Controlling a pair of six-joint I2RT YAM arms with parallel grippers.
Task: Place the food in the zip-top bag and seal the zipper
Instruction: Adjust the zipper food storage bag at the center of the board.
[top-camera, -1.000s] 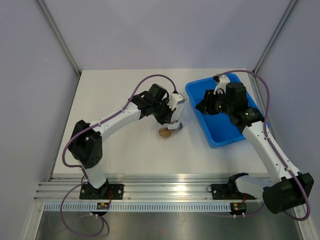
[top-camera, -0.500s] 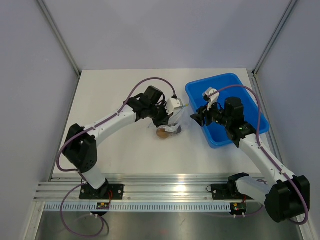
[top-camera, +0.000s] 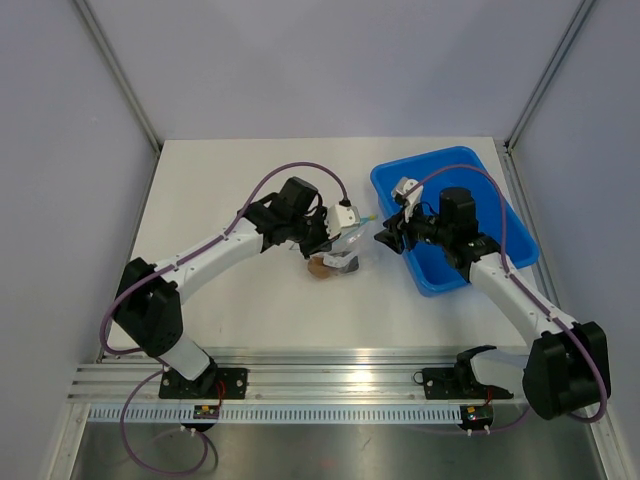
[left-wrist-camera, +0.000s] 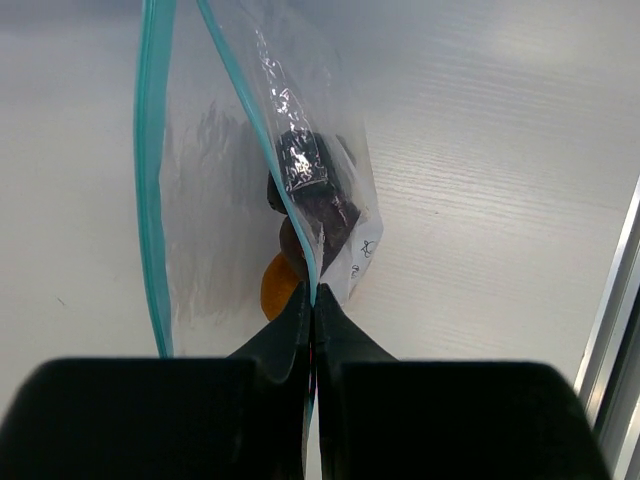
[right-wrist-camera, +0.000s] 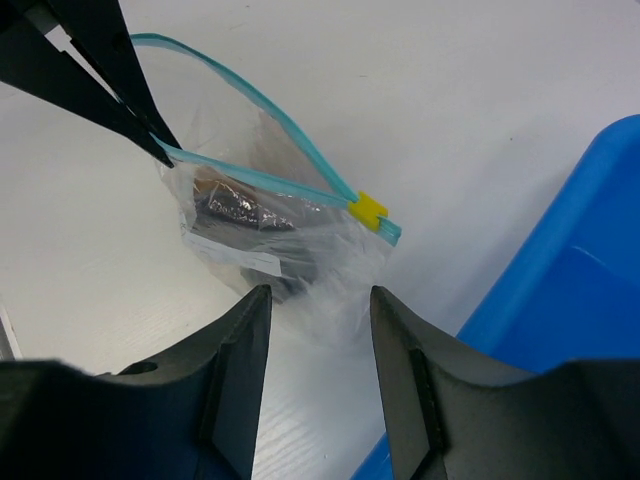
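Observation:
My right gripper is clear to work, as the yellow slider is away from my left gripper, so it should pinch the zipper's end (right-wrist-camera: 390, 232) past the slider before my left gripper comes to pull it.
The zip-top bag (left-wrist-camera: 220, 180) hangs upright over the white table, mouth open, with its teal zipper (left-wrist-camera: 150, 150) in two separate strips. My left gripper (left-wrist-camera: 314, 290) is shut on one strip. The food lies at the bag's bottom: dark pieces (left-wrist-camera: 315, 190) and an orange-brown piece (left-wrist-camera: 278, 290). In the right wrist view the bag (right-wrist-camera: 260, 250) has a yellow slider (right-wrist-camera: 368, 210) at the zipper's near end. My right gripper (right-wrist-camera: 320, 295) stands open just short of the bag, below the slider, with nothing between its fingers. From above, the bag (top-camera: 340, 255) sits between the left gripper (top-camera: 347, 232) and the right gripper (top-camera: 384, 238).
A big blue tray (top-camera: 440, 157) stands at the right, under the right arm, and its wall (right-wrist-camera: 560, 270) is close beside my right fingers. The left arm's black fingers (right-wrist-camera: 110, 70) reach in from the bag's far side.
My right gripper has swung left from above the blue tray to the bag's slider end, and its jaws have narrowed. The left gripper has kept hold of the bag, shifting a little.

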